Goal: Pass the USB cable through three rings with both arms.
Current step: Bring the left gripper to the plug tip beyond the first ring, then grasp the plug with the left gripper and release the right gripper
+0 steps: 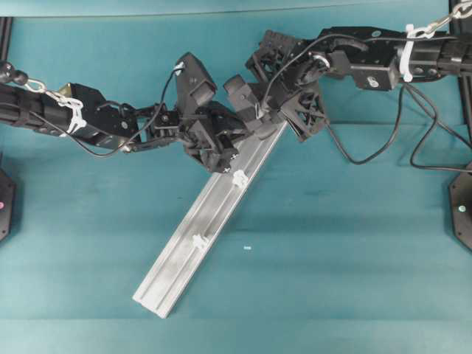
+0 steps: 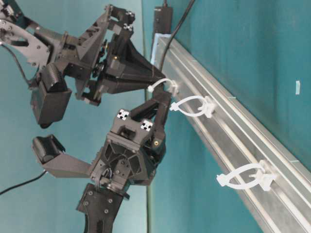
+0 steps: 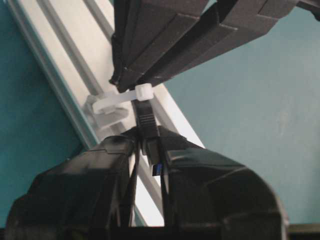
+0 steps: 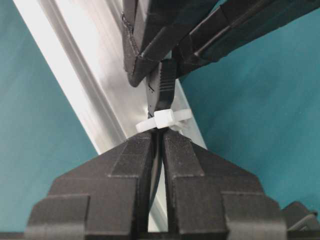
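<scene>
The robot's right gripper pinches the cord against the first ring, so it should open as the left gripper pulls the plug through, then grip behind the plug (image 4: pixel 162 92).
The USB cable's black plug (image 3: pixel 149 125) pokes through the first white ring (image 3: pixel 116 101) on the silver rail (image 1: pixel 181 258). My left gripper (image 3: pixel 150 139) is shut on that plug, whose blue insert (image 3: pixel 156 169) shows between the fingers. On the ring's other side my right gripper (image 4: pixel 159 136) is shut on the thin cord (image 4: pixel 158 165), its tips right against the ring (image 4: pixel 165 119). In the table-level view both tips meet at this ring (image 2: pixel 164 85), the right gripper (image 2: pixel 160 78) above and the left gripper (image 2: pixel 164 99) below. The second ring (image 1: pixel 240 177) and third ring (image 1: pixel 198 241) stand empty further down the rail.
The rail lies diagonally on the teal table (image 1: pixel 346 258). The USB cable's loose black cord lies in bends on the table at the right. Black mounts sit at the right edge (image 1: pixel 462 210) and the left edge (image 1: pixel 4 203). A small white speck (image 1: pixel 247 248) lies beside the rail.
</scene>
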You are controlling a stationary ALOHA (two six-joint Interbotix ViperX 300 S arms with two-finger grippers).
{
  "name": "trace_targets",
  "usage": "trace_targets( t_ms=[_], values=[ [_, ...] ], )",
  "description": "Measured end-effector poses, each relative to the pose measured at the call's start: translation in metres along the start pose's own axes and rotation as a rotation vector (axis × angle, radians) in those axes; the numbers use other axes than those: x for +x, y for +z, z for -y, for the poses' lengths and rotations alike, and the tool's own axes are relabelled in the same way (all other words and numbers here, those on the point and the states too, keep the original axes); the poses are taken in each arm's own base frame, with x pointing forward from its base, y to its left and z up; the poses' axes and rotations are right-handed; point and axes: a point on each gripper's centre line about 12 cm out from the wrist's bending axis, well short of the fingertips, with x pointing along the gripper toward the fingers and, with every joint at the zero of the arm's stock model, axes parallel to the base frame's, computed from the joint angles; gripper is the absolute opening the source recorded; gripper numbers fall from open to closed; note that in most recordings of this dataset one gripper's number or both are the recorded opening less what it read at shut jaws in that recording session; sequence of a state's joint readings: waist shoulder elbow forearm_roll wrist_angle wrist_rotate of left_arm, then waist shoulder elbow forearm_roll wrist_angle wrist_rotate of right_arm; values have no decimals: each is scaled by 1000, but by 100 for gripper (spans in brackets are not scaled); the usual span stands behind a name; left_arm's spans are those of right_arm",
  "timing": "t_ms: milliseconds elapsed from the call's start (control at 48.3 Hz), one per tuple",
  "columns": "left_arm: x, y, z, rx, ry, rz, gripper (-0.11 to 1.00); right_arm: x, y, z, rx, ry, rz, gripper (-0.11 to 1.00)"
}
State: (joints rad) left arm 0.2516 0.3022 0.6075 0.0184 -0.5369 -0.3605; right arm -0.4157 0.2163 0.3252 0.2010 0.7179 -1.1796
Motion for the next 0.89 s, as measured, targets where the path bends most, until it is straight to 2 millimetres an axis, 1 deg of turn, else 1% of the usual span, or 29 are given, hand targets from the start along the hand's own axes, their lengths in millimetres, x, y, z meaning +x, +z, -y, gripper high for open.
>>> trace_targets(
  t_ms=[207,455,538,559,600,724,745,766,787,828,890],
  values=[
    [0,0,0,-1,1,0,12,0,0,0,3,-7,3,7],
    [0,0,0,-1,1,0,12,1,0,1,48,-14,7,8],
    [0,0,0,-1,1,0,12,0,0,0,47,-8,4,10],
    [0,0,0,-1,2,-3,12,0,0,1,48,-7,3,13],
    [0,0,0,0,1,-3,12,0,0,-1,46,-1,1,22],
    [0,-1,0,-1,3,-9,10,1,2,-3,54,9,-1,55],
    [0,-1,1,0,2,-11,10,1,2,-2,63,5,1,62],
    [0,-1,1,0,2,-12,10,0,2,-3,65,6,-1,66],
    [0,-2,1,0,2,-16,10,0,2,-2,77,4,0,71],
    [0,-3,2,2,2,-21,10,1,2,-2,97,4,0,79],
    [0,-4,2,2,3,-27,10,-1,2,0,120,-6,3,88]
  ],
)
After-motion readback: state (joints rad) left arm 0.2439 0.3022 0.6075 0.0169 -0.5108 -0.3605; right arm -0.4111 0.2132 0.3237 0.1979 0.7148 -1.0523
